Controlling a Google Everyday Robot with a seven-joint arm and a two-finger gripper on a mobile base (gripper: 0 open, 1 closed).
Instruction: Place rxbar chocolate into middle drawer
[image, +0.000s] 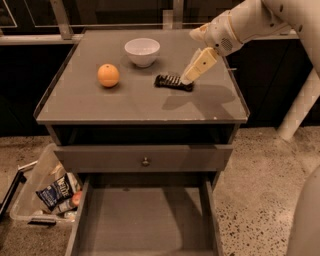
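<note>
Next, I close on the rxbar chocolate's middle (178, 83), slightly toward its end farther from the orange.
The rxbar chocolate (170, 81), a flat black bar with white lettering, lies on the grey cabinet top (135, 102), right of centre. My gripper (189, 77) reaches in from the upper right, pointing down and left, with its tip at the bar's right end. The middle drawer (145, 220) is pulled out at the bottom of the view, a wide grey tray with a bare floor and nothing in it.
An orange (108, 75) and a white bowl (142, 51) sit on the cabinet top to the left of the bar. A shut drawer front with a round knob (145, 161) is above the open drawer. A clear bin (25, 210) with a blue-and-white snack bag (55, 191) stands on the floor at left.
</note>
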